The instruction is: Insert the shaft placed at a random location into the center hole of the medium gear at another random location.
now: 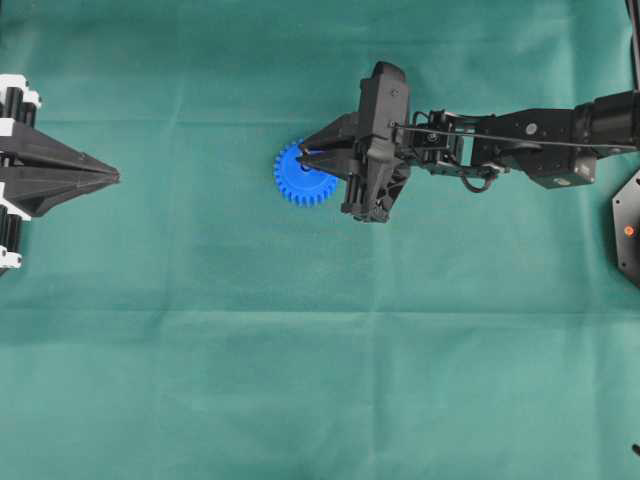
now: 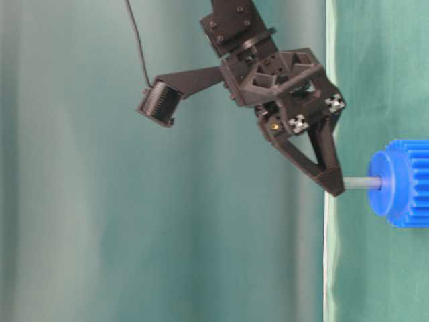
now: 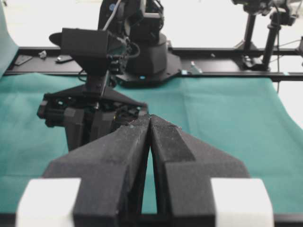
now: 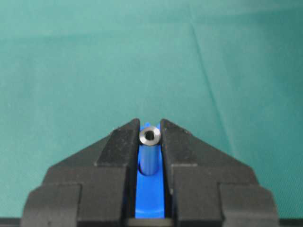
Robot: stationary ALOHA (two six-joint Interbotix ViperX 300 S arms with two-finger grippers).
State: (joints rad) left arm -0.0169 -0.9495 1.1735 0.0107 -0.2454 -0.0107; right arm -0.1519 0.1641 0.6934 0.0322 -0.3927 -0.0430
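Observation:
Next, I let go of the shaft with my right gripper down in the center hole of the blue gear's raised center [image 1: 306, 164] [image 4: 148, 171].
The blue medium gear [image 1: 290, 180] lies flat on the green cloth, left of the table's middle. My right gripper [image 1: 304, 153] reaches over it from the right and is shut on the shaft [image 2: 362, 182], a thin grey pin. In the table-level view the shaft runs straight from the fingertips [image 2: 333, 182] to the middle of the gear's raised hub [image 2: 381, 182] and meets it there. The center hole is hidden under the shaft. In the right wrist view the shaft's shiny ring end [image 4: 149, 135] sits between the fingers, with the gear [image 4: 150, 194] blue beneath. My left gripper [image 1: 113, 177] rests shut and empty at the far left.
Wrinkled green cloth [image 1: 320, 350] covers the table. A black plate with an orange dot [image 1: 628, 228] sits at the right edge. In the left wrist view the right arm's base [image 3: 142, 52] and a black rail [image 3: 227, 75] stand beyond the cloth.

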